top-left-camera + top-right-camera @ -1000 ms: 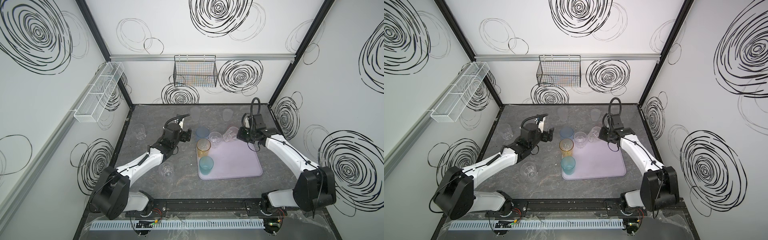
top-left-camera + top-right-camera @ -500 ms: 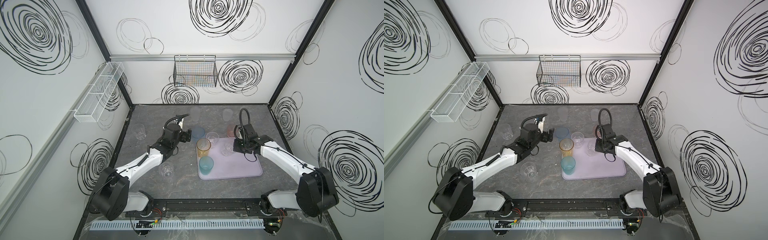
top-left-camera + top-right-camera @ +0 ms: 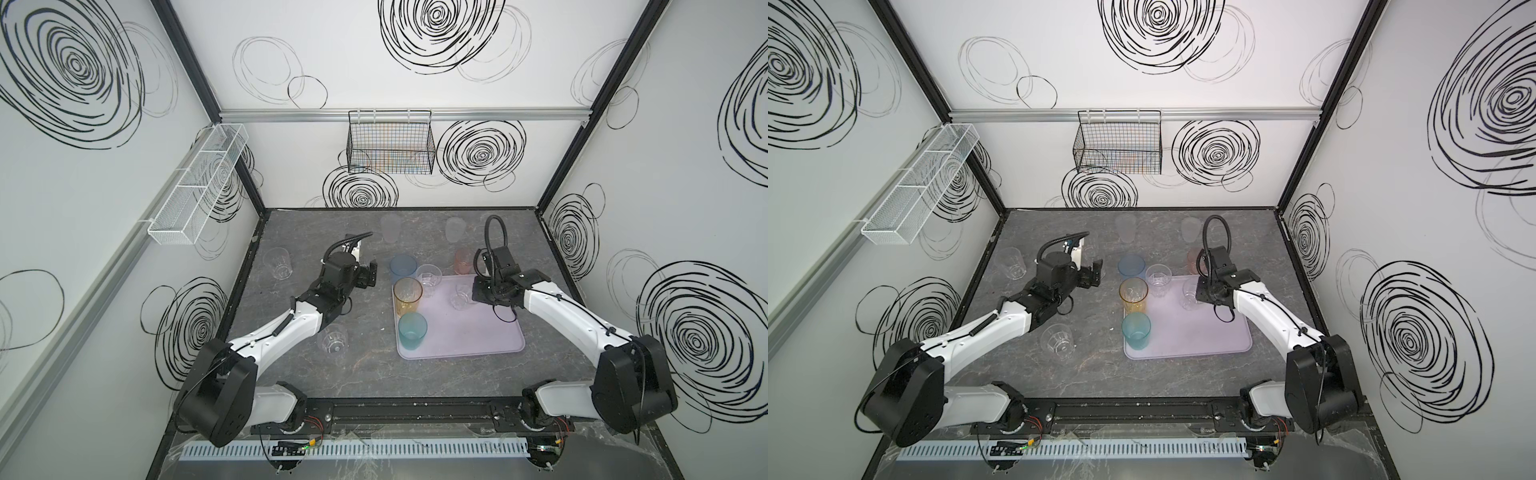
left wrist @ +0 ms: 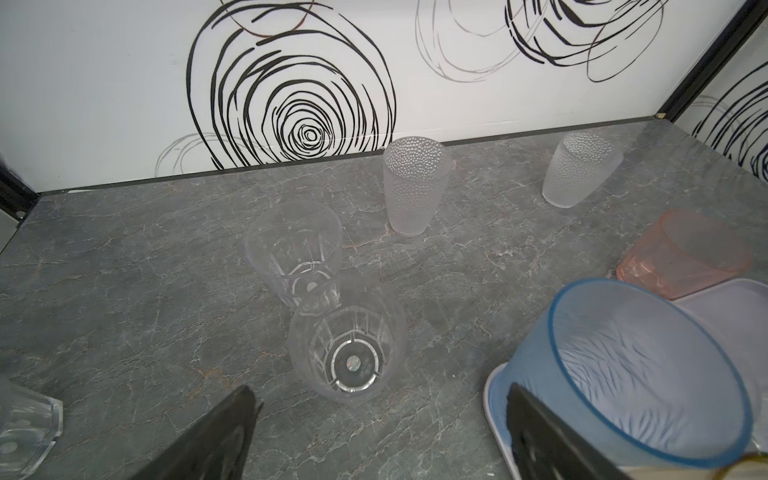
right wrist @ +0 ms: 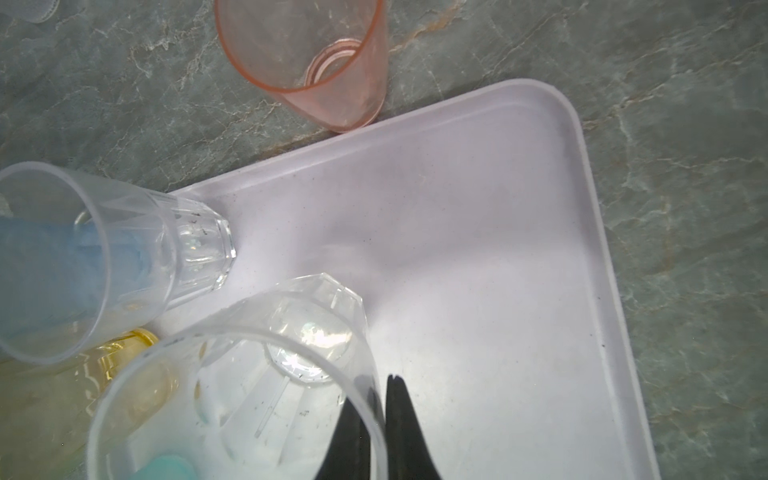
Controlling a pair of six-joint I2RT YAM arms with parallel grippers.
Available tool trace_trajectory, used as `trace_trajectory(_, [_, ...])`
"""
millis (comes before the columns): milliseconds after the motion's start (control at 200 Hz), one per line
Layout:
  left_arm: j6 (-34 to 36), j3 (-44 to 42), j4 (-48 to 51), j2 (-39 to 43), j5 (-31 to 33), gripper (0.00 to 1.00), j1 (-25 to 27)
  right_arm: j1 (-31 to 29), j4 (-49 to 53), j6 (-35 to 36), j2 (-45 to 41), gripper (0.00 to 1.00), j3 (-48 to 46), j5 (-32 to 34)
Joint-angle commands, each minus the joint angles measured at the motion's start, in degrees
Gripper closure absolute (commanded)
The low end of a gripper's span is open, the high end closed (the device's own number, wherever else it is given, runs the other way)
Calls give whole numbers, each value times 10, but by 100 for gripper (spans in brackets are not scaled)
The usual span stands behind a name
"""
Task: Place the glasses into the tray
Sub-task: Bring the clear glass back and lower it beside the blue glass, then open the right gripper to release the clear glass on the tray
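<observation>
Next, my right gripper sets the clear faceted glass down on the lavender tray [image 3: 439,311] [image 5: 246,350] next to the amber glass.
The lavender tray [image 3: 469,332] [image 3: 1200,332] [image 5: 478,249] lies right of centre. My right gripper [image 3: 473,293] [image 3: 1200,293] [image 5: 379,386] is shut on the rim of a clear faceted glass [image 3: 462,296] [image 5: 291,340] over the tray's far part; whether its base touches I cannot tell. Blue [image 3: 403,266], clear [image 3: 429,279], amber [image 3: 408,296] and teal [image 3: 412,331] glasses stand along the tray's left side. A pink glass [image 3: 462,261] [image 5: 316,62] stands just beyond the tray. My left gripper [image 3: 372,270] [image 4: 379,388] is open, left of the blue glass [image 4: 631,365].
Two frosted glasses [image 3: 390,228] [image 3: 454,229] stand near the back wall. Clear glasses stand at the far left [image 3: 279,263], under my left forearm [image 3: 333,340], and two ahead of the left gripper [image 4: 295,249] [image 4: 347,340]. A black wire basket [image 3: 390,145] hangs on the back wall.
My right gripper carried the clear glass from beyond the tray's far edge to over the tray, then held still. The left gripper stayed open and barely moved.
</observation>
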State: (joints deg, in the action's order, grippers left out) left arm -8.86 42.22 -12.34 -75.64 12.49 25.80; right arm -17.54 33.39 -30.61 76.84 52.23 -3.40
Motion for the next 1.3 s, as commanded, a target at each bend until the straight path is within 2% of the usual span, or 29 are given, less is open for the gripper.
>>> trace_trajectory(0, [9, -11, -33, 16, 9, 4, -4, 4, 12, 5, -19, 100, 10, 12])
trace_trajectory(275, [12, -14, -35, 21, 12, 4, -5, 0, 18, 13, 3, 100, 23, 11])
trace_trajectory(700, [12, -11, -24, 2, 20, 4, -16, -115, 45, -2, 70, 100, 69, 67])
trace_trajectory(860, [9, -12, -27, 2, 18, 4, -18, -147, 45, -19, 120, 100, 93, 56])
trace_trajectory(961, [11, -13, -24, 4, 24, 4, -18, -172, 61, -22, 147, 99, 116, 71])
trace_trajectory(1291, [10, -10, -21, 6, 22, 4, -18, -179, 61, -27, 178, 98, 136, 74])
